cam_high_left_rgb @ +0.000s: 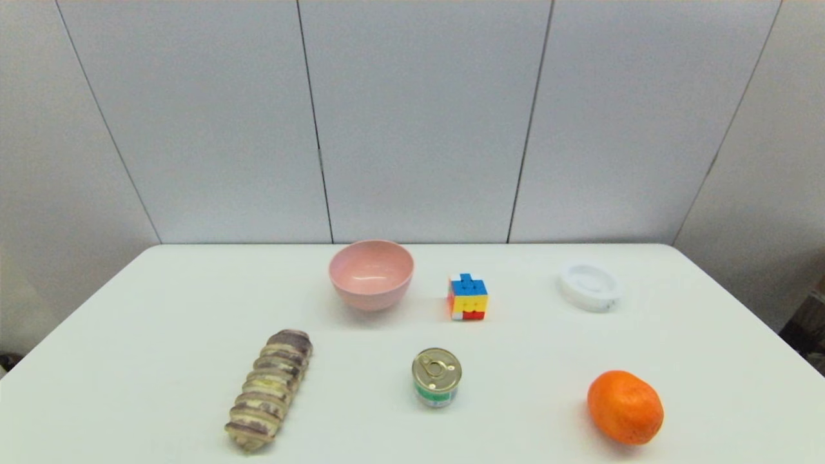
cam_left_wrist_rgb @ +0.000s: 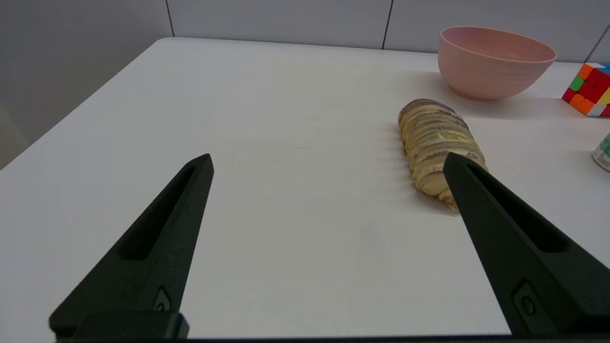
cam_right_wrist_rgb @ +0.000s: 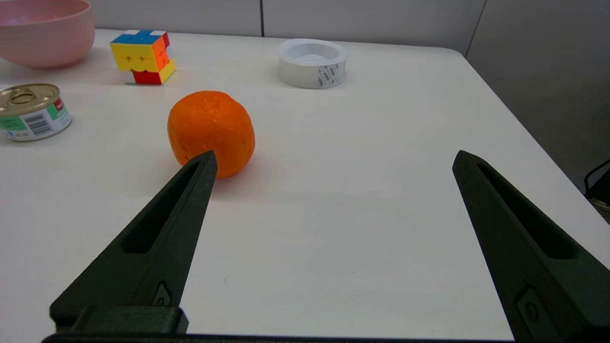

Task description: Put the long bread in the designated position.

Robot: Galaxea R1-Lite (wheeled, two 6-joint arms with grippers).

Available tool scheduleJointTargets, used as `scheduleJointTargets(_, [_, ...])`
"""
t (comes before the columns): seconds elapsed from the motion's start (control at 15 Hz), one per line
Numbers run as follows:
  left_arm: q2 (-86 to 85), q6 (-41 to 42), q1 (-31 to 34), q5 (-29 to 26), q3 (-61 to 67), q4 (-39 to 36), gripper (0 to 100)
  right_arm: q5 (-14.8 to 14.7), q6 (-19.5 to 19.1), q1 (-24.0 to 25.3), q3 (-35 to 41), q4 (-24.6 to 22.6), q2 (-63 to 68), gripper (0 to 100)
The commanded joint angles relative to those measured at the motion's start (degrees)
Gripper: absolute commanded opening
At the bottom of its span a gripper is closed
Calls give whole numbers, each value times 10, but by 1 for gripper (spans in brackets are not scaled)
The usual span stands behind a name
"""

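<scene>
Next, I move my left gripper to the middle of the long bread (cam_high_left_rgb: 271,386) (cam_left_wrist_rgb: 442,149) and close it there, halfway between the two ends of the bread.
The long bread (cam_high_left_rgb: 269,389) (cam_left_wrist_rgb: 436,143) lies flat on the white table (cam_high_left_rgb: 161,322) near its front left, a ridged loaf striped brown and cream, its far end toward the pink bowl (cam_high_left_rgb: 371,274) (cam_left_wrist_rgb: 495,62). My left gripper (cam_left_wrist_rgb: 329,164) is open and empty above the table at the near left; the loaf sits ahead and to its right, partly behind one finger (cam_left_wrist_rgb: 481,200). My right gripper (cam_right_wrist_rgb: 333,159) is open and empty at the near right. Neither arm shows in the head view.
A colourful puzzle cube (cam_high_left_rgb: 468,297) (cam_right_wrist_rgb: 142,56) stands right of the bowl. A small tin can (cam_high_left_rgb: 436,376) (cam_right_wrist_rgb: 29,111) sits front centre. An orange (cam_high_left_rgb: 624,406) (cam_right_wrist_rgb: 211,132) lies front right, a white roll of tape (cam_high_left_rgb: 588,287) (cam_right_wrist_rgb: 312,63) back right.
</scene>
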Motion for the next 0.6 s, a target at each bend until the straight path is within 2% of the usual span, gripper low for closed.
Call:
scheduleJointTargets(0.07, [0,0,0,1,0,0,100,0,1,0,0,0,1,100])
scheduleJointTargets(0.6, [0,-1,0,0,0,0,100,0,1,0,0,0,1,100])
